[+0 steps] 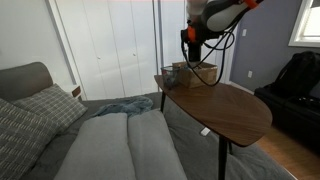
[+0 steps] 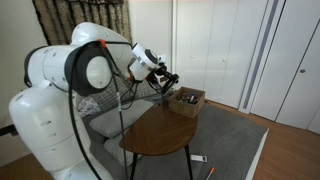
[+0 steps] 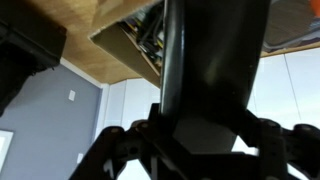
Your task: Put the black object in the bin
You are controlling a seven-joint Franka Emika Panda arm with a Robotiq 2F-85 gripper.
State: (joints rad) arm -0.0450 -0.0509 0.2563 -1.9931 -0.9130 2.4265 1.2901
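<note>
Next, my gripper lets go of the black object in the dark wire basket (image 1: 175, 76) (image 3: 283, 25) beside the tan box.
My gripper (image 1: 192, 45) hangs just above the bin (image 1: 196, 73), a small tan open box at the far end of the wooden table (image 1: 235, 112). Both exterior views show this; the gripper (image 2: 168, 80) is beside and slightly above the bin (image 2: 188, 99). In the wrist view the gripper (image 3: 200, 128) is shut on the black object (image 3: 215, 60), a flat dark slab that fills the middle of the picture. The bin (image 3: 138, 38) shows behind the slab, with its open top facing the camera.
A grey sofa with cushions (image 1: 60, 120) lies beside the table (image 2: 160, 135). A large black bag (image 1: 297, 78) sits on a seat at the far side. White closet doors (image 1: 115, 45) stand behind. A small object (image 2: 200, 158) lies on the carpet.
</note>
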